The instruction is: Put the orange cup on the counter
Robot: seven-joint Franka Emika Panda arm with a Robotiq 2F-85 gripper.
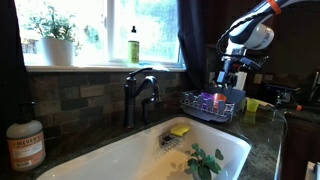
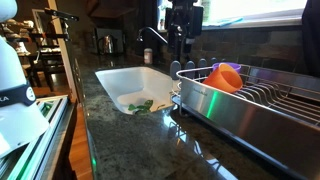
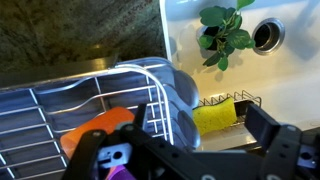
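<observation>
The robot's gripper will next go down to the orange cup in the metal dish rack and close on the cup's rim (image 1: pixel 220 96) at its open end.
The orange cup (image 2: pixel 225 77) lies on its side in the metal dish rack (image 2: pixel 250 105) to one side of the white sink. In the wrist view the orange cup (image 3: pixel 88 135) shows through the rack wires, partly hidden by my gripper's body. It is a small orange-pink spot in the rack in an exterior view (image 1: pixel 208 99). My gripper (image 3: pixel 190 150) is open and empty, hovering above the rack's sink-side end, apart from the cup. It also shows in both exterior views (image 1: pixel 224 84) (image 2: pixel 182 52). The dark speckled counter (image 2: pixel 130 140) (image 3: pixel 70 30) (image 1: pixel 265 140) surrounds the sink.
A yellow sponge (image 3: pixel 215 115) sits in a wire holder on the sink wall. A green plant sprig (image 3: pixel 222 35) lies in the sink (image 1: pixel 215 140) near the drain (image 3: pixel 268 33). The faucet (image 1: pixel 140 90), a yellow-green cup (image 1: pixel 252 105) and a soap bottle (image 1: pixel 25 145) stand on the counter.
</observation>
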